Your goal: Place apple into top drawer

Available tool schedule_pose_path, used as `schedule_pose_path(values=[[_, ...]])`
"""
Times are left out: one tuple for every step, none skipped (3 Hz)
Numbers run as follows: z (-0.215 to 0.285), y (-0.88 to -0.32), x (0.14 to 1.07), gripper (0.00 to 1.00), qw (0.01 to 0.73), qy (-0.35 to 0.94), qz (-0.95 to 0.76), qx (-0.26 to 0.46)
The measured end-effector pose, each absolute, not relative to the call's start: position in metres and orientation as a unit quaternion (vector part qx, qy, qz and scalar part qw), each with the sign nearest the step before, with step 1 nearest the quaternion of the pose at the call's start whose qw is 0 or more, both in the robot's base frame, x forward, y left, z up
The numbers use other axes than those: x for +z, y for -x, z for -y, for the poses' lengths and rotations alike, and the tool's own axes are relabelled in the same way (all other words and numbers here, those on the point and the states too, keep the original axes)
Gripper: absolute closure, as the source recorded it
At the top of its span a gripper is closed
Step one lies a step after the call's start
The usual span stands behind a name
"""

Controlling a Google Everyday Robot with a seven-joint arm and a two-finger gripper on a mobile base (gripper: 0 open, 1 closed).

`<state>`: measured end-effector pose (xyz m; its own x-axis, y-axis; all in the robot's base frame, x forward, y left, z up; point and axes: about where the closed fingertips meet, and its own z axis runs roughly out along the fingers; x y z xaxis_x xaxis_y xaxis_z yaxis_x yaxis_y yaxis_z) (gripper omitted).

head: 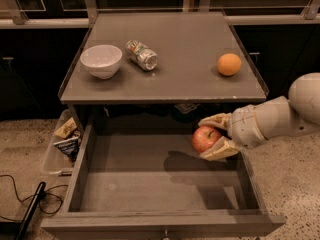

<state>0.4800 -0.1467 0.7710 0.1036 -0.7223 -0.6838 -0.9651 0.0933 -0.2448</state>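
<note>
My gripper is holding the red apple now. It will release the apple near the middle of the top drawer's grey bottom [180, 165].
The red apple [204, 138] sits between the fingers of my gripper [212, 136], which is shut on it. The gripper reaches in from the right and holds the apple above the right rear part of the open top drawer [125, 194], below the table's front edge. The drawer is pulled fully out and its grey floor is bare, with the apple's shadow on it. My white arm [280, 116] crosses the drawer's right side.
On the grey table [175, 84] stand a white bowl [101, 60], a tipped can [141, 55] and an orange [229, 64]. A clear bin [62, 144] with snack packets sits left of the drawer. A black cable [25, 209] lies on the floor.
</note>
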Motion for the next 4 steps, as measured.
schedule_pose_path(values=[[0.14, -0.508, 0.735, 1.0, 0.331, 0.646, -0.669, 0.16], [0.135, -0.525, 0.707, 1.0, 0.307, 0.643, -0.686, 0.15], [0.135, -0.525, 0.707, 1.0, 0.307, 0.643, -0.686, 0.15], [0.113, -0.517, 0.664, 1.0, 0.289, 0.63, -0.693, 0.2]])
